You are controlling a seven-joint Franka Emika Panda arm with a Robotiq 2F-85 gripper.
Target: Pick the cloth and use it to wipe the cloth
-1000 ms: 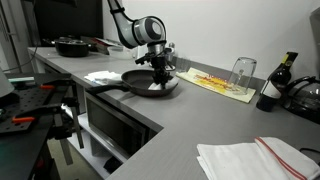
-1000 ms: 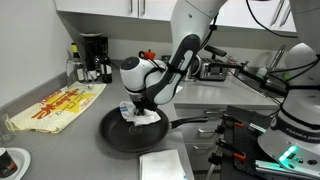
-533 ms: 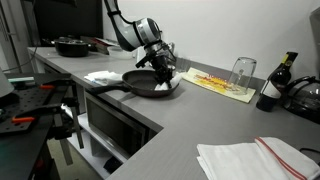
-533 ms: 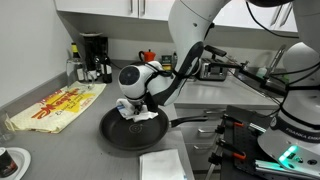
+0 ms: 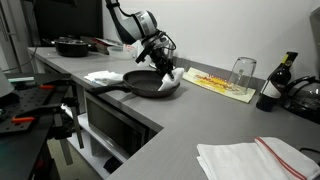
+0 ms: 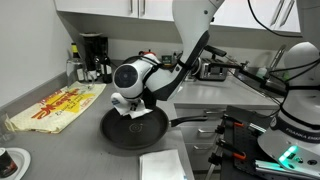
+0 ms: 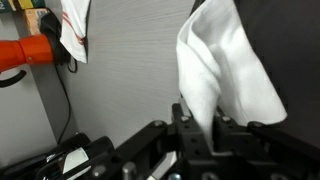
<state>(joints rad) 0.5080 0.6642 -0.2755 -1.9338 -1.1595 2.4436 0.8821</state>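
Observation:
The robot's gripper should release the white cloth on the counter (image 5: 115, 67) just behind the second white cloth.
My gripper (image 5: 162, 70) is shut on a white cloth (image 5: 172, 79) and holds it over the far rim of a black frying pan (image 5: 143, 84). In an exterior view the cloth (image 6: 135, 113) hangs from the gripper (image 6: 128, 108) just above the pan (image 6: 135, 135). In the wrist view the cloth (image 7: 225, 70) is pinched between the jaws (image 7: 200, 128) and drapes away over the dark pan surface (image 7: 285, 40).
A second white cloth (image 5: 101, 76) (image 6: 162, 166) lies beside the pan. A yellow-red towel (image 5: 222, 84) (image 6: 58, 106), an upturned glass (image 5: 242, 71), a bottle (image 5: 272, 86), a striped white towel (image 5: 255, 158), another pan (image 5: 72, 45) and a coffee maker (image 6: 93, 57) sit on the counter.
My gripper has moved with the cloth from the pan's middle toward its rim and risen slightly, tilting as it went.

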